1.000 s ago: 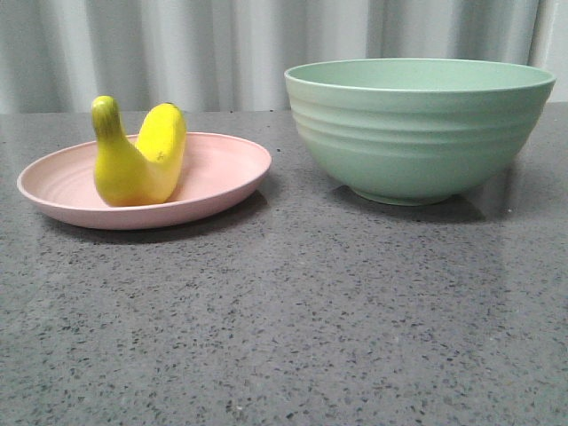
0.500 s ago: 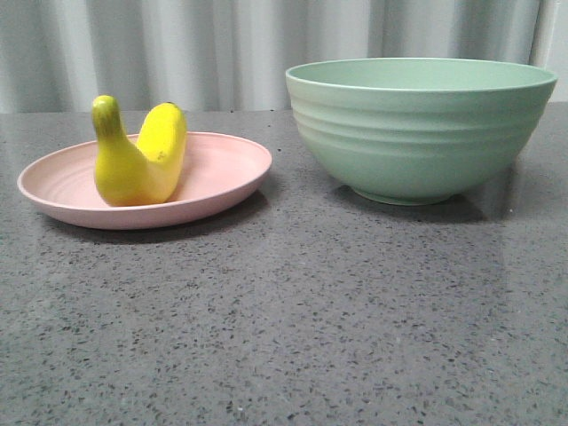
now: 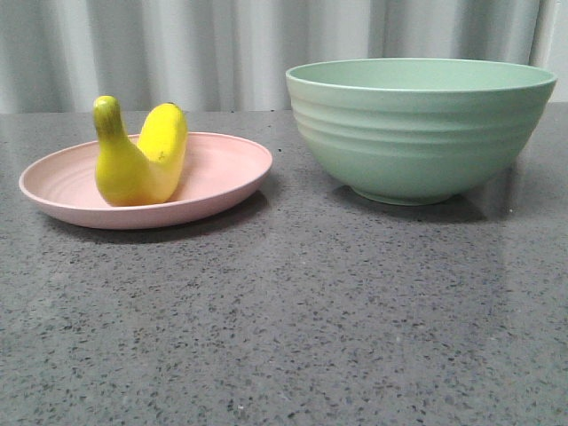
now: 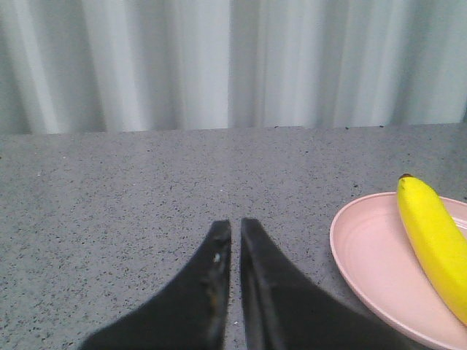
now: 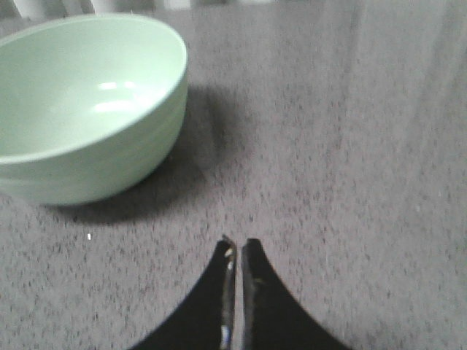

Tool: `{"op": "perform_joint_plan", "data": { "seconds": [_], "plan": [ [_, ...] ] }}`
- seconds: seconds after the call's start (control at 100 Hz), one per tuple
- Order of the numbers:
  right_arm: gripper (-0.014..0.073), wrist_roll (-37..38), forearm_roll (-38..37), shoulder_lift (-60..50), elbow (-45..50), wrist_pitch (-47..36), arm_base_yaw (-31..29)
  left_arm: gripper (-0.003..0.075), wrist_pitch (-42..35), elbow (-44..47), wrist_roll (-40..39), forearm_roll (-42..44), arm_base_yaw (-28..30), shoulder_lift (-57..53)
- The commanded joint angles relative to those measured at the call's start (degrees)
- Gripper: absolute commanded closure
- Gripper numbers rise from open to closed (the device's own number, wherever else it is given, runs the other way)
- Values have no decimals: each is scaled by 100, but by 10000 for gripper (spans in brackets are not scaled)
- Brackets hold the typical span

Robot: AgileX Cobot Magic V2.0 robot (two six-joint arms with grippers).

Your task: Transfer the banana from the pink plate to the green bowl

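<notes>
My left gripper is to head to the pink plate next. Next, I close it on the curved middle (image 3: 149, 169) of the yellow banana, between its stem and other end.
The yellow banana (image 3: 142, 155) lies curved on the pink plate (image 3: 222, 169) at the left of the front view, its greenish stem pointing up. The green bowl (image 3: 417, 129) stands to the right of the plate and looks empty inside (image 5: 80, 80). Neither gripper shows in the front view. My left gripper (image 4: 236, 226) is shut with nothing in it, over bare counter beside the plate (image 4: 365, 248) and apart from the banana (image 4: 434, 240). My right gripper (image 5: 238, 243) is shut and empty, over the counter a short way from the bowl.
A grey speckled counter (image 3: 293, 311) carries everything. A pale pleated curtain (image 3: 222, 44) hangs along the counter's far edge.
</notes>
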Motion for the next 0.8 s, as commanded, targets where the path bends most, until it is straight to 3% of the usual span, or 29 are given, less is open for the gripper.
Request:
{"op": "perform_joint_plan", "data": {
  "seconds": [0.0, 0.13, 0.2, 0.55, 0.79],
  "plan": [
    [673, -43, -24, 110, -215, -581, 26, 593, -373, -300, -30, -42, -11, 238],
    [673, -43, -34, 110, -215, -632, 26, 300, -393, -417, -30, -63, -11, 445],
    [673, -43, -46, 110, -215, -682, 26, 244, -368, -508, -30, -200, -11, 556],
    [673, -43, -18, 110, -157, -809, 26, 315, 345, -1582, -30, -1138, -11, 1685],
    [673, -43, -41, 110, -155, -798, 26, 315, 1823, -2725, -1, -1514, -11, 2866]
  ]
}}
